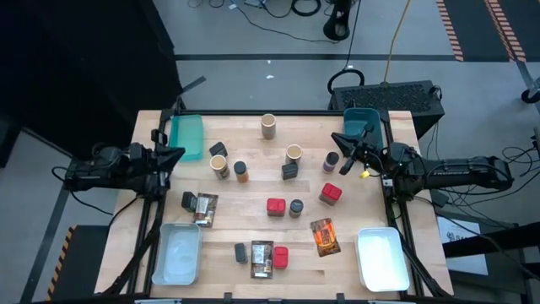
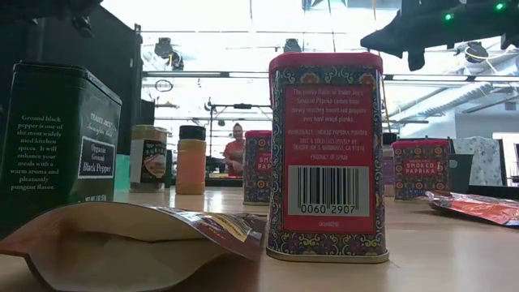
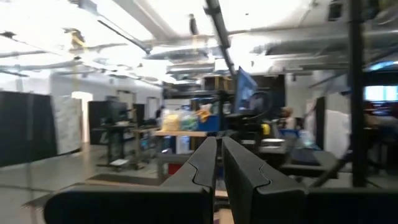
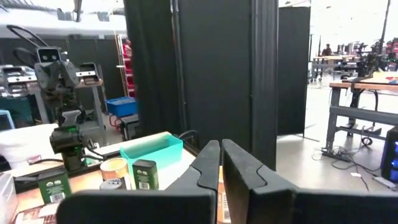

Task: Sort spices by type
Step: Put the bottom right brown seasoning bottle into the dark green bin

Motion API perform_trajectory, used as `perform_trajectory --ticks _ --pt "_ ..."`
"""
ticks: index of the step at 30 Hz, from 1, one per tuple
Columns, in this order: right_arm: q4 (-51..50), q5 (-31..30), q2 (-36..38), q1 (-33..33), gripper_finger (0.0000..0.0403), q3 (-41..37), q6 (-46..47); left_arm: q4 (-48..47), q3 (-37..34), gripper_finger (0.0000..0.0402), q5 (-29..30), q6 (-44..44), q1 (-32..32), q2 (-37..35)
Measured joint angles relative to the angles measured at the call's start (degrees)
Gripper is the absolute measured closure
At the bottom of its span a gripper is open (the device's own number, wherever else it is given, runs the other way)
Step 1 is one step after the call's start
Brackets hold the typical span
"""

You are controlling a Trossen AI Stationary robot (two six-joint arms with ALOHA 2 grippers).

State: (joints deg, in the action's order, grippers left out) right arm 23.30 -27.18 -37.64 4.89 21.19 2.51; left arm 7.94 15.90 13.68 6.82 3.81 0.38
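The tan cylinder [image 1: 294, 151] is nearest the purple-topped jar, just behind a dark tin. My right gripper will close around the upper sides of that cylinder.
The spices stand spread over the wooden table. There are tan cylinders [image 1: 268, 126] [image 1: 294, 154] [image 1: 220, 166], red tins [image 1: 276, 206] [image 1: 330, 193] [image 1: 280, 257], dark tins and jars [image 1: 218, 149] [image 1: 289, 171] [image 1: 296, 208], and flat printed packets [image 1: 206, 209] [image 1: 325, 236] [image 1: 262, 258]. The low view shows a red paprika tin [image 2: 327, 154], a dark pepper tin [image 2: 57, 138] and a packet [image 2: 138, 243] up close. My left gripper [image 1: 175, 154] [image 3: 219, 155] is shut and empty at the left edge, above the table. My right gripper [image 1: 348, 159] [image 4: 221, 155] is shut and empty at the far right, near a purple-topped jar [image 1: 331, 161].
Teal bins sit at the far left [image 1: 187, 137] and far right [image 1: 363, 122]. Clear-white bins sit at the near left [image 1: 178, 253] and near right [image 1: 382, 257]. An orange jar [image 1: 241, 172] stands mid-table. A person shows in the room behind [image 2: 236, 150].
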Motion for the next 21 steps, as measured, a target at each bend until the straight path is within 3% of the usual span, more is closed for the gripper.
perform_trajectory --ticks 8,16,21 --pt "-17.18 -1.84 -5.6 0.0 0.0399 11.8 1.45 -1.67 -0.02 0.0372 0.58 -3.36 0.0 0.02" --pt "-31.57 -3.33 -11.76 0.02 0.0399 22.68 7.54 -2.95 -0.04 0.0372 6.69 -3.46 0.0 0.02" --pt "-39.44 -3.28 -14.69 0.02 0.0399 27.92 10.47 -3.31 -0.04 0.0372 7.62 -3.46 0.0 0.02"
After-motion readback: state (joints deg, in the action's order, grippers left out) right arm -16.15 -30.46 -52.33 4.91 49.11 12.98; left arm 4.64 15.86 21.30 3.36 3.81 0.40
